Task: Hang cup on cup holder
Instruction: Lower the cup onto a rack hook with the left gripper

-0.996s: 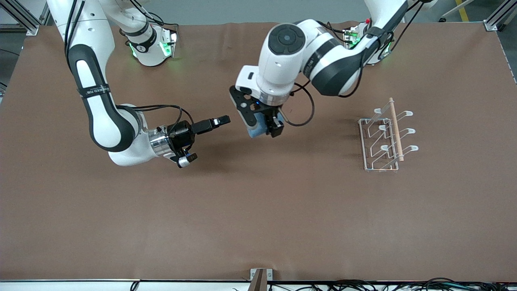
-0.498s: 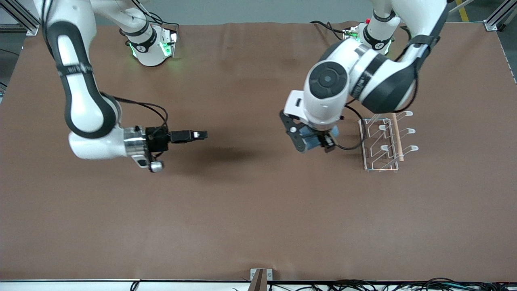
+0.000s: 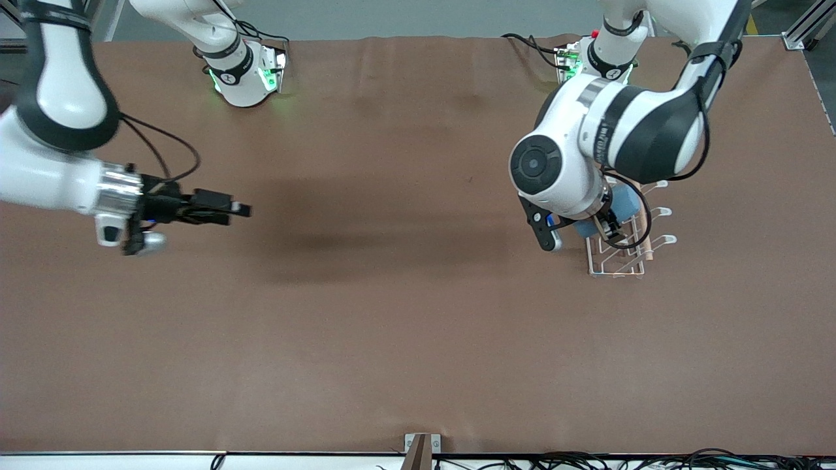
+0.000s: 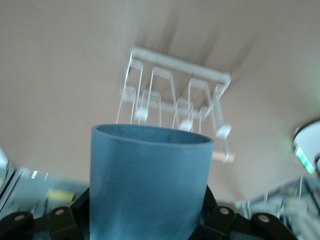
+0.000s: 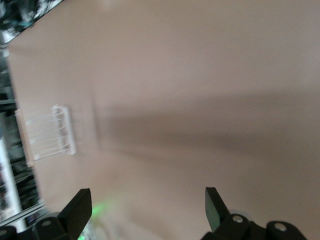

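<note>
The light-blue cup will leave my left gripper on the cup holder's front peg (image 3: 612, 245), facing the table's middle.
My left gripper (image 3: 604, 223) is shut on the light-blue cup (image 3: 625, 201) and holds it over the white wire cup holder (image 3: 617, 269), above the prongs on the side toward the table's middle. In the left wrist view the cup (image 4: 150, 180) fills the space between my left gripper's (image 4: 150, 222) jaws, its open mouth pointing at the cup holder (image 4: 175, 95) and its loop-tipped prongs. My right gripper (image 3: 236, 210) is open and empty over bare table near the right arm's end. It also shows open in the right wrist view (image 5: 147, 206).
The cup holder's wooden rod (image 3: 646, 245) and outer prongs (image 3: 663, 212) show past my left arm. The brown table cloth (image 3: 405, 326) is bare. The cup holder shows small in the right wrist view (image 5: 47, 135).
My left arm has carried the cup from over the table's middle to over the cup holder. My right arm has drawn back toward its end of the table, still open.
</note>
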